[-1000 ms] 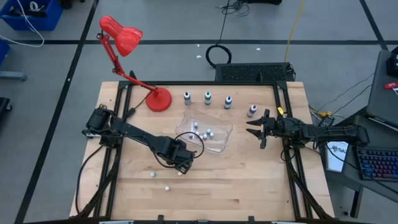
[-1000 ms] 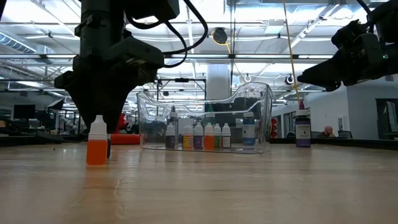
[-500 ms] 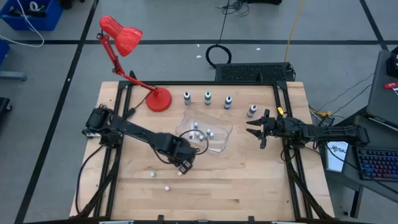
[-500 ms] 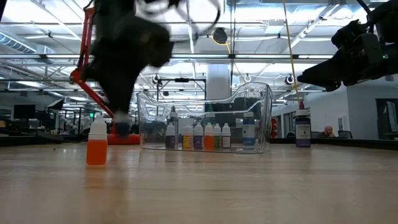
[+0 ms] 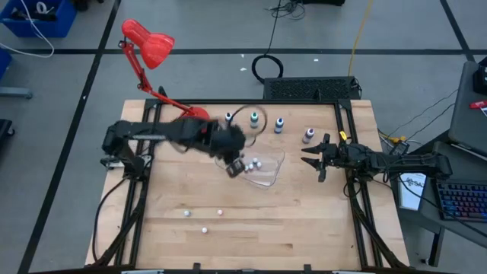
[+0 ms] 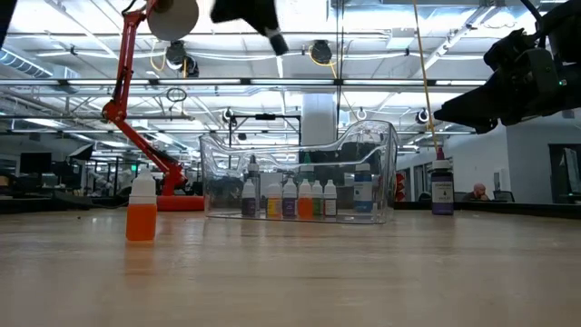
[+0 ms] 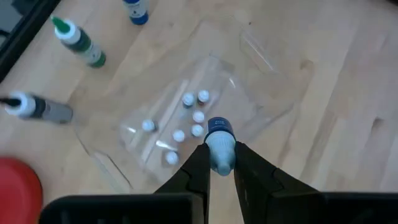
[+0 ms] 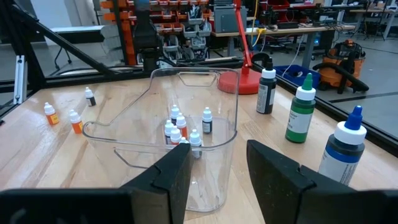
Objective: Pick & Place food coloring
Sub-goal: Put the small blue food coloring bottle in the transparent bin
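Observation:
Next, my left gripper releases the blue food coloring bottle in the middle of the tiny bottles in the tub [image 5: 245, 163] [image 7: 176, 118].
My left gripper [image 5: 236, 167] hangs high over the left part of the clear plastic tub [image 5: 262, 173], shut on a tiny food coloring bottle [image 7: 219, 138] with a pale cap and a blue body. Several more tiny bottles [image 7: 186, 118] stand upright on the tub's floor. Three others stand on the bare wood near the front [image 5: 204, 228], one of them orange [image 6: 141, 210]. My right gripper [image 5: 316, 160] waits level at the tub's right, open, with nothing between its fingers [image 8: 273, 177]. My left gripper pinches the tiny bottle by its pale cap end [image 7: 221, 157] between its two fingers. The fingers come from above, slanting down. The blue body [image 7: 218, 126] points down past the fingertips, lifted clear above the tub.
Larger bottles stand in a row along the far side: dark [image 5: 228, 119], green [image 5: 254, 118], blue [image 5: 279, 125], purple [image 5: 308, 135]. A red desk lamp's base [image 5: 195, 122] sits at the far left. Free wood lies in front of the tub.
My left gripper has risen from the wood near the front middle and swung toward the far edge, turning as it went, until it hangs over the tub. The blue bottle has come up with it, lifted clear. The orange bottle beside it stayed put.

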{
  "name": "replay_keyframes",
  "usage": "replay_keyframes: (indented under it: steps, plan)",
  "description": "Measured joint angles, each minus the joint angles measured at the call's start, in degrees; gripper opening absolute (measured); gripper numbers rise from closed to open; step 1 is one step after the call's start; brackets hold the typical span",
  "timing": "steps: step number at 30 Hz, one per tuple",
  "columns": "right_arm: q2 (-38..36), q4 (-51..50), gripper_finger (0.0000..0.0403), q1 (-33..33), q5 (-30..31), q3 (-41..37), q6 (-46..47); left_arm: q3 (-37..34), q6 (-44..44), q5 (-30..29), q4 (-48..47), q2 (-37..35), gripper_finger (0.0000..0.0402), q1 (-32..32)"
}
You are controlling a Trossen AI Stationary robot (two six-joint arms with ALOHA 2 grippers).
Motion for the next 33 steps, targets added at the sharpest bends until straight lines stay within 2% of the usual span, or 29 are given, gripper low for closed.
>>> replay_keyframes:
  steps: [6,11,21,33]
  plan:
    - [-0.02,-0.07,0.0144,0.0,0.0,0.0,0.0,4.28,8.89,7.14,-0.77,7.81,0.005,8.67]
    - [0.0,-0.17,0.0144,0.0,0.02,0.0,0.0,4.49,13.63,9.95,-1.01,14.96,0.005,12.05]
    - [0.0,-0.03,0.0144,0.0,0.02,0.0,0.0,4.49,16.26,11.84,-0.01,25.5,0.005,11.85]
    - [0.0,-0.02,0.0144,0.0,0.02,0.0,0.0,4.51,15.15,9.69,1.22,29.74,0.005,10.83]
